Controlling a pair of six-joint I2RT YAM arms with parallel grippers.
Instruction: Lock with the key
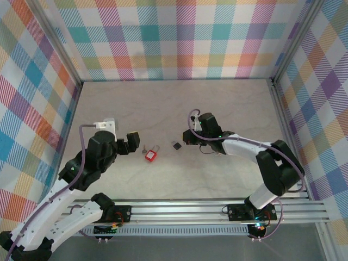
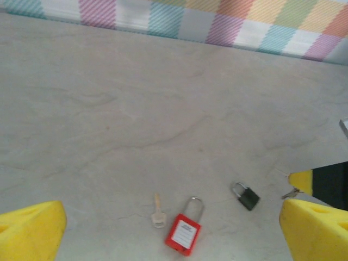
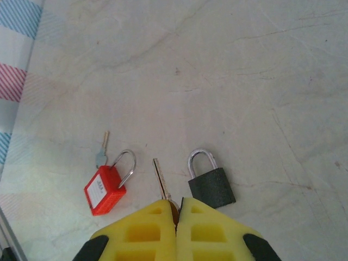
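My right gripper is holding the second key and will let go of it beside the black padlock (image 1: pixel 182 145) (image 3: pixel 240 178), on its side facing away from the red padlock.
Two padlocks lie on the table. The red padlock (image 1: pixel 151 156) (image 2: pixel 184 233) has a loose silver key (image 2: pixel 158 212) (image 3: pixel 101 151) just to its left. The small black padlock (image 1: pixel 176 145) (image 3: pixel 211 184) lies flat with its shackle closed. My right gripper (image 3: pixel 175 216) (image 1: pixel 187 138) is shut on a second key (image 3: pixel 161 178), whose blade sticks out forward, just left of the black padlock. My left gripper (image 1: pixel 132 142) is open, hovering near the red padlock with nothing between its yellow fingers (image 2: pixel 32 231).
Plaid walls (image 1: pixel 179 38) enclose the marbled table (image 1: pixel 163 103) on three sides. An aluminium rail (image 1: pixel 190 209) runs along the near edge. The right gripper's tip (image 2: pixel 323 184) shows at the right edge of the left wrist view.
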